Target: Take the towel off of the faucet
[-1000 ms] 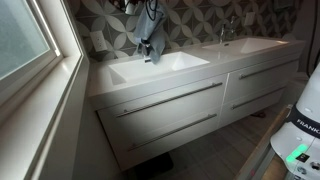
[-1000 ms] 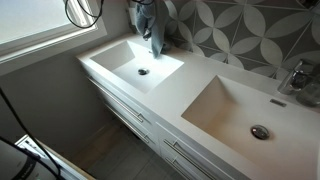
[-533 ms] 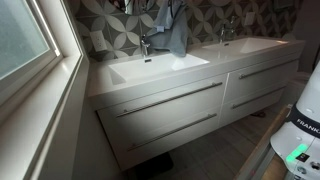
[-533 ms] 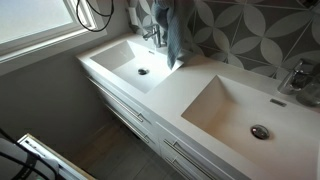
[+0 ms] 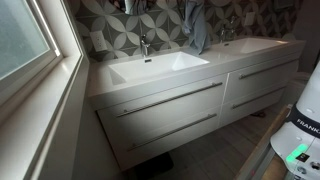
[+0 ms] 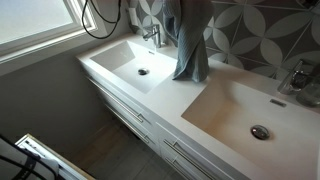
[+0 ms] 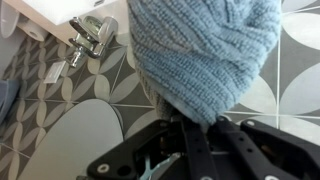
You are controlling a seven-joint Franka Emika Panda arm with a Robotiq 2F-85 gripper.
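My gripper will let go of the towel on the white part of the counter [image 5: 197, 43] between the basins, close to the patterned tile wall.
A blue-grey knitted towel [image 6: 188, 45] hangs from my gripper over the counter strip between the two basins, its lower end close to the counter. It also shows in an exterior view [image 5: 195, 24] and fills the upper wrist view [image 7: 205, 50]. The chrome faucet [image 6: 153, 35] stands bare behind the near basin, apart from the towel, and shows in both other views [image 5: 145, 45] [image 7: 95, 35]. My gripper [image 7: 197, 128] is shut on the towel's top fold. In both exterior views the gripper itself is cut off by the top edge.
The white vanity holds two basins [image 6: 135, 62] [image 6: 250, 110] with drawers [image 5: 175, 105] below. A second faucet [image 6: 297, 78] stands behind the other basin. A patterned tile wall [image 6: 250, 30] rises behind, and a window [image 5: 20, 40] is beside the vanity. The robot's base [image 5: 300, 140] stands on a wood-edged stand.
The towel has come off the faucet and travelled sideways with my gripper, from over the near basin to the counter between the basins. The faucet is now uncovered.
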